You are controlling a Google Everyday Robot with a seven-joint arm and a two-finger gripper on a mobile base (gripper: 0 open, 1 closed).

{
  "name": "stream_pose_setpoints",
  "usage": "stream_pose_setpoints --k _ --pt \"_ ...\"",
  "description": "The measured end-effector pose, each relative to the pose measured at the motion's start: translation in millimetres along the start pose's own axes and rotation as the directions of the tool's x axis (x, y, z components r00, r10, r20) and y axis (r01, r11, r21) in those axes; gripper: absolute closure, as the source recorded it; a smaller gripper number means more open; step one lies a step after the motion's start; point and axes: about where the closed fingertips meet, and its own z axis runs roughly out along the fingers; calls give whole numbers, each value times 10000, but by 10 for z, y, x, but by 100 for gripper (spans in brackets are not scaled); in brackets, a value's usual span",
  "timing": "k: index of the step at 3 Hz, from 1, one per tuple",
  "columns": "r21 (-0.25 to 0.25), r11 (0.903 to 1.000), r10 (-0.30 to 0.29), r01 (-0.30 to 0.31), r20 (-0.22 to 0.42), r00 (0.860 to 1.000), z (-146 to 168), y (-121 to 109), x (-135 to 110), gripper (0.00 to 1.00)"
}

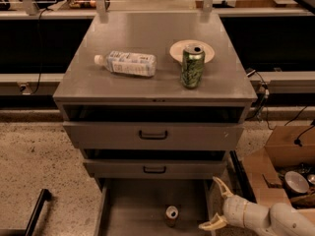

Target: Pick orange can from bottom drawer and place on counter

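Note:
My gripper is going to close around the side of the orange can (172, 219), below its silver top, where it stands in the open bottom drawer.
The orange can (171, 215) stands upright on the floor of the open bottom drawer (133, 205), near its middle front, silver top showing. My gripper (216, 204) is at the drawer's right edge, just right of the can and apart from it. Its two pale fingers (220, 186) are spread wide and hold nothing. The grey counter (118, 85) is the cabinet's top, above the two shut upper drawers.
On the counter lie a clear plastic bottle (127, 63) on its side, a green patterned can (192, 66) upright and a small white plate (181, 49) behind it. A cardboard box (280, 166) with items stands on the floor at the right. A black bar (37, 211) is at lower left.

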Motion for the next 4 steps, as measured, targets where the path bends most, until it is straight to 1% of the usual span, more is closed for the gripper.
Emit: stream_pose_setpoints --k 1,2,3,4 --pt "-876 9949 499 -500 -29 9987 173 115 158 0" --pt "-2081 9756 702 -699 -59 9975 638 415 419 0" --pt "-2555 9636 803 -785 -37 9968 1008 624 685 0" --pt "-2504 9655 722 -717 -73 9974 1309 641 863 0"
